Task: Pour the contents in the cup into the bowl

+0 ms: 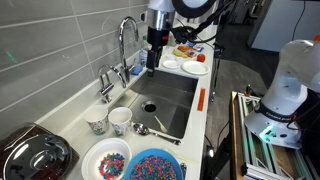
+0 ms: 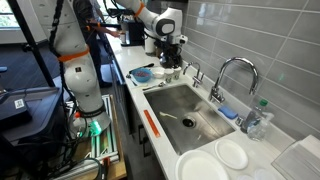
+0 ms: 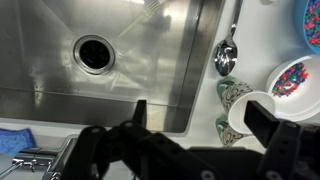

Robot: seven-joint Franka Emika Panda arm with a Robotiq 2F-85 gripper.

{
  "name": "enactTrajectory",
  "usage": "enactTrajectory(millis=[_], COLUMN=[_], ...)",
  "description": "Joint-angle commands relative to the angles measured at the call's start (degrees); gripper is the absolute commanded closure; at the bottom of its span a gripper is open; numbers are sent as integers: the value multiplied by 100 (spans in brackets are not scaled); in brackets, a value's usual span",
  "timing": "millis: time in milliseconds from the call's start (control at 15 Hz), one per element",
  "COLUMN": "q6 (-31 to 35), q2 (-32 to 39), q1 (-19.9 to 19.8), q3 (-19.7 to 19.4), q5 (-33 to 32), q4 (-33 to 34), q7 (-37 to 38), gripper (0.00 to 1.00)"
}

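Next, my gripper will go to the white cup's rim (image 1: 120,109) (image 3: 230,115) on the side toward the faucet and close there.
The patterned cup (image 1: 120,121) stands upright on the counter at the sink's near end, next to a smaller patterned cup (image 1: 97,122). In the wrist view the cup (image 3: 255,112) shows at lower right, partly behind a finger. Two bowls sit in front of the cups: a white bowl (image 1: 107,162) holding coloured beads, also in the wrist view (image 3: 293,80), and a blue bowl (image 1: 152,166). My gripper (image 1: 152,55) hangs over the near corner of the sink, close to the cups and high above them. The gripper (image 3: 200,120) is open, with nothing between its fingers (image 3: 140,115).
A steel sink (image 1: 165,100) with a drain (image 3: 95,52) lies below. The faucet (image 1: 128,45) rises beside it. A spoon (image 1: 150,132) lies near the cups. Plates (image 1: 195,67) stand at the far end and a long orange object (image 1: 200,100) on the sink edge.
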Motion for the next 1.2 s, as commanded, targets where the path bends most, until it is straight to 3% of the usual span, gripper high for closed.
enactTrajectory(millis=[0, 267, 733, 1133], q6=[-15, -15, 1266, 1692], q2=[55, 93, 462, 1005], q1=[50, 55, 166, 308], q3=[-19, -18, 61, 246], q5=[-5, -4, 85, 255], q4=[27, 70, -244, -93], q7=[5, 5, -201, -358], gripper=[0, 0, 0, 0])
